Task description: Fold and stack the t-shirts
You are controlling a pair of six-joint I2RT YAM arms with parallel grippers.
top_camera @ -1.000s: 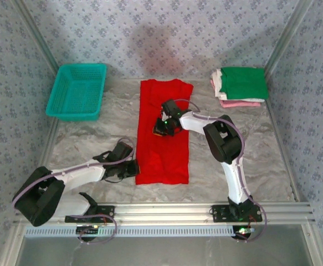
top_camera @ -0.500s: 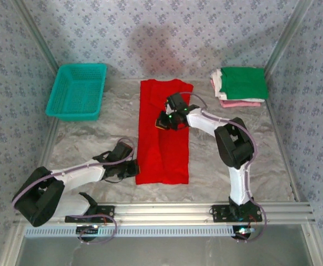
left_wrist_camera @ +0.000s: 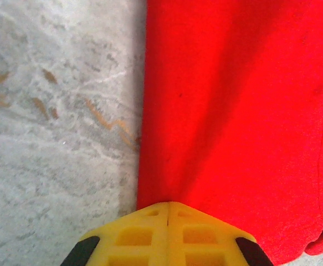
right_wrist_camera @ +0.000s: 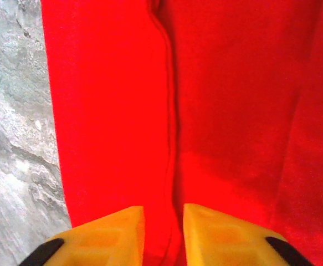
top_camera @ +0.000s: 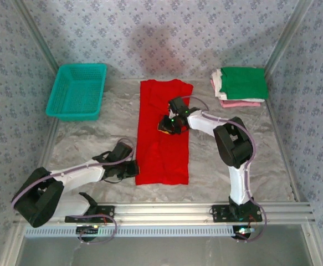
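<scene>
I have my left gripper on the red t-shirt's side edge and my right gripper over its upper half, and I will take the near corners [top_camera: 186, 183] with both before I fold it.
The bright red t-shirt [top_camera: 162, 152] lies flat as a long narrow rectangle in the middle of the table, sides folded in. My right gripper [top_camera: 167, 126] hovers low over its upper half. In the right wrist view its jaws [right_wrist_camera: 163, 221] stand slightly apart, open, with a fold ridge of the red cloth [right_wrist_camera: 111, 111] running between them. My left gripper [top_camera: 134, 169] sits at the shirt's lower left edge. Its yellow fingers [left_wrist_camera: 168, 204] are shut tight together, tips on the red cloth [left_wrist_camera: 233, 111] just inside the edge. Folded t-shirts are stacked at the back right, green [top_camera: 243, 82] on top of white and pink [top_camera: 240, 103].
A teal mesh basket [top_camera: 77, 91] stands at the back left. Bare marbled table [top_camera: 83, 144] lies between basket and shirt, and more to the shirt's right. Patterned walls close in the back and both sides. A metal rail [top_camera: 178, 209] runs along the near edge.
The right gripper's jaws have parted from shut to slightly open, and its arm has shifted a little to the right over the shirt. The left arm has not moved.
</scene>
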